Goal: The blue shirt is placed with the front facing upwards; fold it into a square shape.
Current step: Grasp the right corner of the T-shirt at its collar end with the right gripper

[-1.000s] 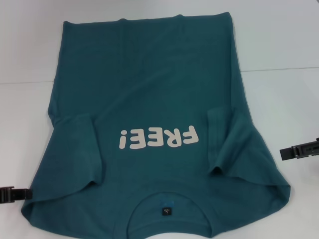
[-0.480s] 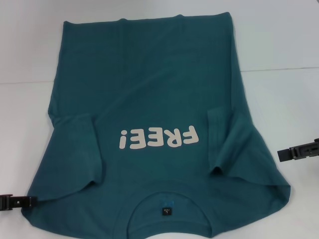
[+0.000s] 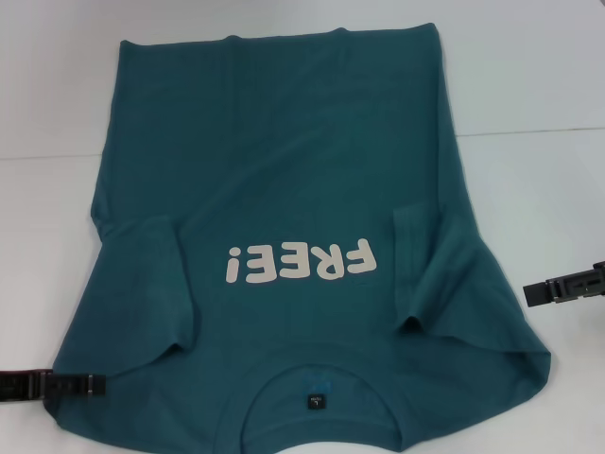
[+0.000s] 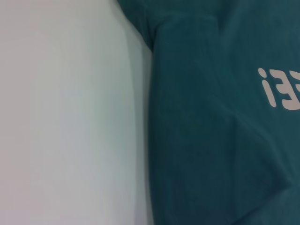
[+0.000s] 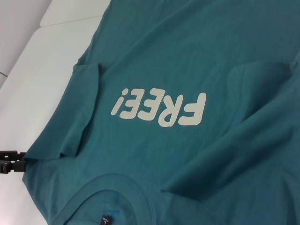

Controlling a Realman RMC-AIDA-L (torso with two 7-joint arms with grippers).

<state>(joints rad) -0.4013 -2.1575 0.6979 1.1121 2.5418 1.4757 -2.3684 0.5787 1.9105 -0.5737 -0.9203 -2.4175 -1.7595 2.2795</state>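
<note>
The fingers of the robot's left gripper reach too far in over the shirt's shoulder, so it should pull them back and pinch the shirt's outer edge (image 3: 62,361) next to the folded sleeve.
The blue shirt (image 3: 284,161) lies flat on the white table, front up, with its collar (image 3: 317,378) nearest me and the hem at the far side. Both short sleeves are folded inward onto the body on either side of the off-white "FREE!" print (image 3: 298,262). My left gripper (image 3: 87,383) is low at the shirt's near-left shoulder edge, its tip just reaching the cloth. My right gripper (image 3: 531,292) hovers by the shirt's right edge, a little clear of it. The left wrist view shows the shirt's side edge (image 4: 211,140); the right wrist view shows the chest and collar (image 5: 164,70).
White table (image 3: 529,76) surrounds the shirt, with a thin seam line (image 3: 529,130) across it at mid depth. The near collar edge runs out of the head view. The left gripper (image 5: 11,161) also shows far off in the right wrist view.
My left gripper has slid rightward along the table to the shirt's near-left shoulder edge. The right gripper has crept slightly toward the shirt. The shirt has not moved.
</note>
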